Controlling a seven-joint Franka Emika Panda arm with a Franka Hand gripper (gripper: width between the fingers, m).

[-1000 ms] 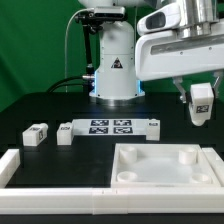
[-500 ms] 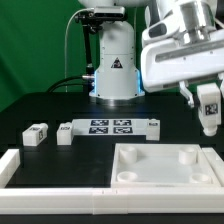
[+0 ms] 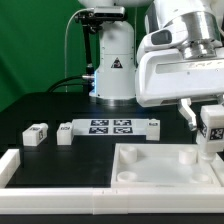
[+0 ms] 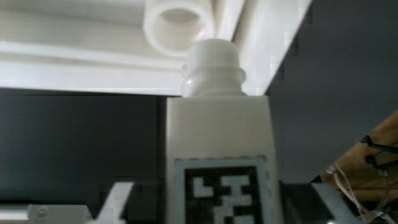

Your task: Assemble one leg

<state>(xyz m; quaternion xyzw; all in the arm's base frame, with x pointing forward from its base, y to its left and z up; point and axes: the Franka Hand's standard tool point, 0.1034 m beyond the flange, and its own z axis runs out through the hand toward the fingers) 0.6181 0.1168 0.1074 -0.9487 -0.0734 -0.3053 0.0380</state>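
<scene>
The robot's gripper needs to release the white leg, now held just above the panel, standing upright in the panel's front corner socket point(image 3: 201, 177) point(image 4: 178, 27), under the arm's white body.
My gripper point(image 3: 207, 121) is shut on a white leg point(image 3: 211, 130) with a black-and-white tag and holds it upright just above the near right corner of the large white square panel point(image 3: 150, 172). In the wrist view the leg point(image 4: 217, 120) fills the middle between my fingers point(image 4: 121, 200), and its narrow peg end points at a round corner socket point(image 4: 175, 25) of the panel. Two more legs point(image 3: 37, 134) point(image 3: 66, 132) lie on the black table at the exterior view's left.
The marker board point(image 3: 110, 126) lies behind the panel near the robot base point(image 3: 113, 70). A white rail point(image 3: 40, 178) runs along the front and left of the table. The arm's white body point(image 3: 180, 60) hangs over the right side.
My gripper has moved down and toward the exterior view's right with the leg in it, ending close over the panel's near right corner. Nothing else has moved.
</scene>
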